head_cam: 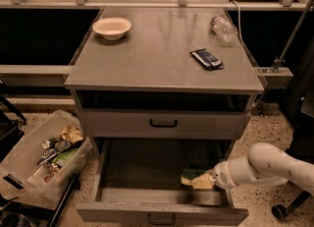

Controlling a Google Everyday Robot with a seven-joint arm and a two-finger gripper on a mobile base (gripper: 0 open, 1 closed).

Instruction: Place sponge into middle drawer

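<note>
Next, I let go of the sponge on the bottom of the middle drawer, near the front panel (183, 187) with the black handle.
The middle drawer (122, 212) is pulled out wide from the grey cabinet, its black handle on the front. The sponge (195, 177), yellow with a dark green face, lies low inside the drawer at its right side, near the floor. My gripper (212, 181) reaches in over the drawer's right wall on a white arm and is shut on the sponge's right end. The identical grey drawer (122, 123) one tier above is closed.
On the cabinet top are a cream bowl (112, 27), a dark blue snack wrapper (206, 58) and a clear plastic bottle (223, 27). A clear bin of rubbish (29, 159) stands on the floor at the left. A chair caster (278, 212) is at the right.
</note>
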